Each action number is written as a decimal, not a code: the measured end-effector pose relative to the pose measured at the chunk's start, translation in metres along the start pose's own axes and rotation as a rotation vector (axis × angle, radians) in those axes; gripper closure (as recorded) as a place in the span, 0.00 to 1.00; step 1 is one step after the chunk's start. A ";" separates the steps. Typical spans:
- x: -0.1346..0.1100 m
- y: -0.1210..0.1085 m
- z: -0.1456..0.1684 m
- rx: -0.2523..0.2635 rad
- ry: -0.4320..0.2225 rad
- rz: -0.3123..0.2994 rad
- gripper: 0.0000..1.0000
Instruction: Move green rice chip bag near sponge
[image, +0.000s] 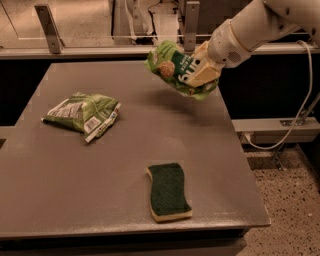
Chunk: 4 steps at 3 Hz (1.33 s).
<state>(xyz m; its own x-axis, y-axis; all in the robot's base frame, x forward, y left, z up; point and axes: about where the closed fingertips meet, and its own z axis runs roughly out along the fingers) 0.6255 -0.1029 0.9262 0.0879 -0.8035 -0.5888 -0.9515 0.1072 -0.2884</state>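
Observation:
The green rice chip bag, now hanging above the table, will be let go by my gripper on the grey table (194, 135) just behind the sponge.
The green rice chip bag (176, 66), bright green with white lettering and tan chip pictures, hangs in the air above the table's far right part. My gripper (201, 75) is shut on the bag's right end and holds it clear of the table. The white arm comes in from the upper right. The sponge (169, 191), dark green on a pale yellow base, lies flat near the table's front edge, well in front of the bag.
A duller green bag (83, 114) with a white label lies on the left of the grey table (60, 175). A railing with metal posts (48, 27) runs behind the table. A cable (300, 117) hangs at the right, over speckled floor.

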 end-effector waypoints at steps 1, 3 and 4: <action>-0.006 0.007 -0.035 -0.029 -0.009 -0.057 1.00; -0.005 0.108 -0.077 -0.225 -0.020 -0.136 1.00; 0.005 0.153 -0.084 -0.276 -0.087 -0.107 1.00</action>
<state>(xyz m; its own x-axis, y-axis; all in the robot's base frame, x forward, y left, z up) 0.4554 -0.1400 0.9421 0.2056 -0.7473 -0.6319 -0.9785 -0.1479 -0.1435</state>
